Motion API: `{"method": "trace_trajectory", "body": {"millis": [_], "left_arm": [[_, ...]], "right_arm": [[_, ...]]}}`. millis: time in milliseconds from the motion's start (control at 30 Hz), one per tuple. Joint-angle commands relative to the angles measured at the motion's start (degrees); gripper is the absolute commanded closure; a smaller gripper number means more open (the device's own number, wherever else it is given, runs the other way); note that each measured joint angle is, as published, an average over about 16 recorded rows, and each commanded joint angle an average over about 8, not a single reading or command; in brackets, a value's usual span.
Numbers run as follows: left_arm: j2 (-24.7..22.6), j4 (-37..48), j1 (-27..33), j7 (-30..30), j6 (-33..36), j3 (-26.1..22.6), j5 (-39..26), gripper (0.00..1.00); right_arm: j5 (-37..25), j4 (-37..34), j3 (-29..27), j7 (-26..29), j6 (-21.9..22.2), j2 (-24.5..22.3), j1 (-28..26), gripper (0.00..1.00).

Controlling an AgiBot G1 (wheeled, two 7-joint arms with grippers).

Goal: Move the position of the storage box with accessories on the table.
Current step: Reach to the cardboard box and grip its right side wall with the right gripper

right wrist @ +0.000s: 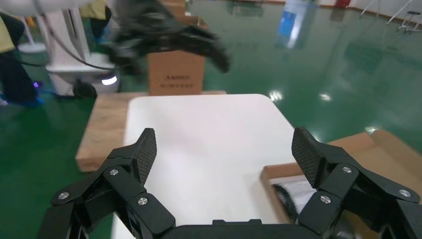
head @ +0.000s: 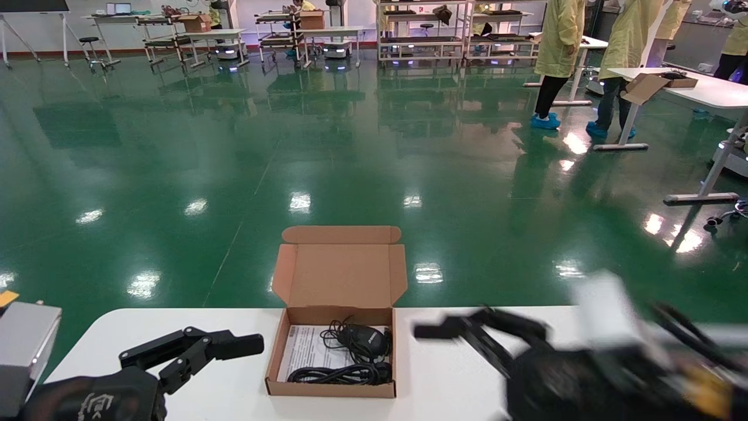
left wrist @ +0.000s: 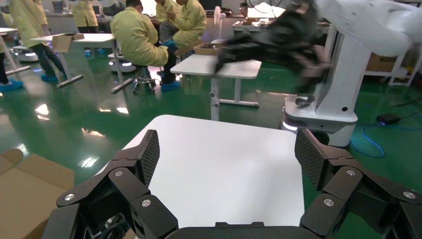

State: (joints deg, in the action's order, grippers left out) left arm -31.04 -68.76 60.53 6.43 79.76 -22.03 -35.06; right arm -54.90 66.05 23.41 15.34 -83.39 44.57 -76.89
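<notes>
The robot's right gripper needs to close on the side edge (head: pixel 394 359) of the storage box nearest to it, beside the coiled black cable.
The storage box (head: pixel 331 390) lies open on the white table (head: pixel 456 380), its flap lid (head: pixel 340 275) standing up at the far side. Inside it are a black mouse (head: pixel 363 338), a coiled black cable (head: pixel 339 374) and a white printed sheet (head: pixel 304 351). My left gripper (head: pixel 234 351) is open and empty just left of the box; its wrist view shows the open gripper (left wrist: pixel 226 159) over bare table, with a box corner (left wrist: pixel 25 194) beside it. My right gripper (head: pixel 432 333), blurred, is right of the box; its wrist view shows it open (right wrist: pixel 224 154) and empty, with the box (right wrist: pixel 278 172) beside one finger.
A grey unit (head: pixel 23 345) is mounted on my left arm. Green floor lies past the far edge. People in yellow coats (head: pixel 558 41) stand by a far table with another cardboard box (head: pixel 646 86). A white robot base (left wrist: pixel 323 109) and a wooden pallet (right wrist: pixel 102 129) flank the table.
</notes>
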Motion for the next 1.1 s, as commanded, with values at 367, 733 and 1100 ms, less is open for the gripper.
{"method": "trace_trajectory", "body": {"millis": [367,733,1100], "left_arm": [[0.00,0.00,0.00,0.00,0.00,0.00,0.00,0.00],[0.01,0.01,-0.01,0.00,-0.02,0.00,0.01,0.00],[0.01,0.01,-0.02,0.00,-0.02,0.00,0.01,0.00]], "right_arm": [[-15.86,-28.45,9.09,4.15,7.38,17.39,-17.11,0.00],[-16.40,-42.82,8.62,2.35,15.00,25.81,-18.31,0.00],[-14.42,-52.48,6.72,14.11,21.82,24.03,-18.47,0.00]]}}
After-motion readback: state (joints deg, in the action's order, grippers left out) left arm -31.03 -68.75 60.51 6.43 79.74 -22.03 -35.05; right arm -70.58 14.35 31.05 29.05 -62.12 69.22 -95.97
